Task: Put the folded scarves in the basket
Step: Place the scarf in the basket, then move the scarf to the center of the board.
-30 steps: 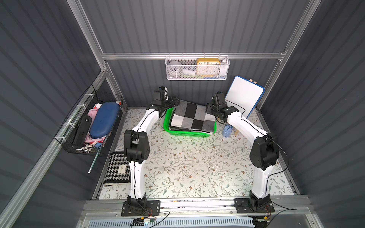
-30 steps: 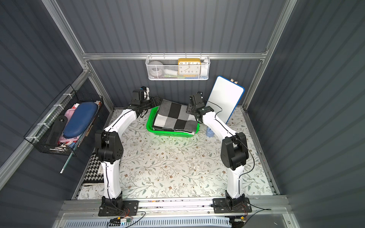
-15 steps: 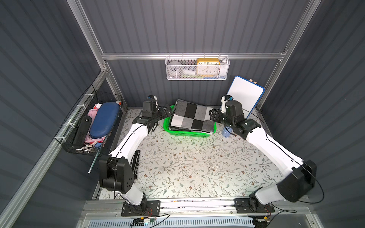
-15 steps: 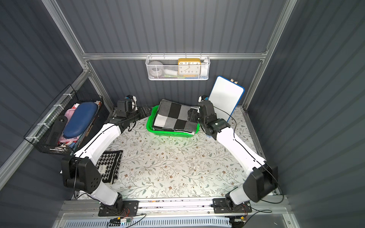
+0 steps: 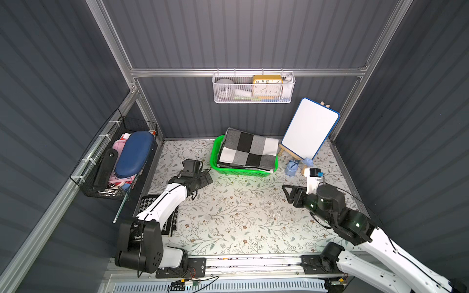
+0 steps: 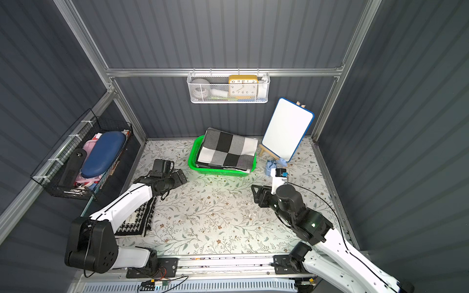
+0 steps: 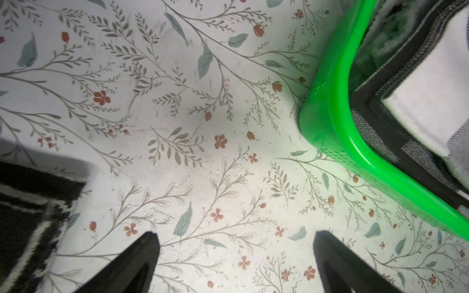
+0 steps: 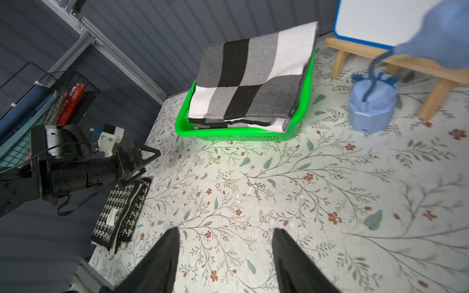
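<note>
Next, my left gripper closes on the houndstooth cloth's side edge (image 5: 173,223) (image 8: 136,211) that faces the middle of the floral mat.
The folded scarf (image 5: 248,151) (image 6: 227,149), checked in black, grey and white, lies in the bright green basket (image 5: 241,173) (image 6: 218,173) at the back centre, and its far edge overhangs the rim. My left gripper (image 5: 208,178) (image 6: 183,177) hovers open just left of the basket, holding nothing. In the left wrist view its fingers (image 7: 236,236) stand wide apart over the floral mat, beside the basket's corner (image 7: 330,114). My right gripper (image 5: 288,194) (image 6: 255,194) is open and empty to the front right. Its wrist view (image 8: 225,230) shows the scarf (image 8: 253,76) stacked in the basket (image 8: 238,134).
A houndstooth cloth (image 5: 170,223) (image 8: 119,210) lies on the mat at the left, partly under the left arm. A small blue object (image 5: 291,168) and a whiteboard on an easel (image 5: 308,130) stand right of the basket. A black wire basket (image 5: 121,162) and a white mesh basket (image 5: 253,88) hang on the walls.
Both grippers have drawn back from the sides of the basket toward the front, the right one farther. The scarf stays in the basket.
</note>
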You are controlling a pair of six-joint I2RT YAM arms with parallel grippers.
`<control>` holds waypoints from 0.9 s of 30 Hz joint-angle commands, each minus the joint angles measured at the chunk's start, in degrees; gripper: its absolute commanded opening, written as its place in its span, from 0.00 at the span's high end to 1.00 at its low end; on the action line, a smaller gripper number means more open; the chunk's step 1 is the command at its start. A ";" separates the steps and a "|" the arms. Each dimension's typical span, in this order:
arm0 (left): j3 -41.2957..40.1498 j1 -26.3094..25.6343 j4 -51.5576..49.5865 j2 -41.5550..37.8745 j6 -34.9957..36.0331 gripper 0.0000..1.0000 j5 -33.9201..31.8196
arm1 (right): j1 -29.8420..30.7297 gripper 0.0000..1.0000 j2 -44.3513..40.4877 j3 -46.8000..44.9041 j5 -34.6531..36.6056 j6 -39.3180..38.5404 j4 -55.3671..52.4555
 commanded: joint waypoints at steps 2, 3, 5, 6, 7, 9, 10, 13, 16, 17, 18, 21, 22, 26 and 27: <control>-1.29 2.67 -3.47 3.08 -3.77 0.01 -2.72 | 0.21 0.37 -7.11 -6.01 6.91 3.94 -6.73; -1.32 3.23 -4.14 3.51 -4.32 0.01 -4.04 | 0.21 0.37 -8.46 -6.85 7.46 4.37 -7.60; -1.73 4.91 -4.72 3.70 -4.68 0.01 -5.86 | 0.21 0.37 -11.70 -8.86 8.57 5.15 -9.28; -1.94 5.95 -5.04 3.75 -4.90 0.01 -6.37 | 0.25 0.37 -12.81 -9.54 9.00 5.51 -9.83; -2.24 7.36 -5.34 3.67 -4.99 0.01 -7.11 | 0.22 0.37 -13.97 -10.46 9.46 5.85 -10.21; -2.24 9.23 -5.68 3.65 -4.60 0.01 -8.82 | 0.21 0.37 -15.67 -11.98 10.06 6.42 -10.35; -1.88 9.38 -5.85 3.88 -3.94 0.01 -10.79 | 0.21 0.37 -16.23 -12.80 10.20 6.67 -10.13; 0.48 9.57 -9.00 5.13 -4.17 0.01 -15.39 | 0.21 0.37 -16.63 -14.26 10.58 7.71 -9.80; 2.53 9.57 -9.59 5.41 -3.52 0.01 -15.24 | 0.21 0.37 -16.10 -15.34 10.60 8.72 -9.19; 2.61 9.57 -9.22 5.34 -3.15 0.01 -15.12 | 0.21 0.37 -15.88 -15.50 10.45 9.00 -8.95; 2.61 9.66 -9.35 5.49 -3.45 0.01 -15.18 | 0.23 0.37 -15.61 -15.61 10.39 9.09 -8.80; 2.62 10.51 -11.27 7.22 -6.22 0.01 -15.04 | 0.22 0.37 -14.84 -15.66 10.74 9.66 -8.64; 2.29 11.07 -11.52 7.90 -6.96 0.01 -14.65 | 0.21 0.37 -14.61 -15.77 10.77 9.81 -8.34; 0.91 14.63 -9.89 9.72 -7.73 0.01 -10.50 | 0.21 0.37 -14.02 -16.40 9.97 10.40 -6.82; 0.69 15.34 -9.31 10.01 -7.35 0.01 -9.92 | 0.21 0.37 -13.86 -16.49 9.62 10.63 -6.55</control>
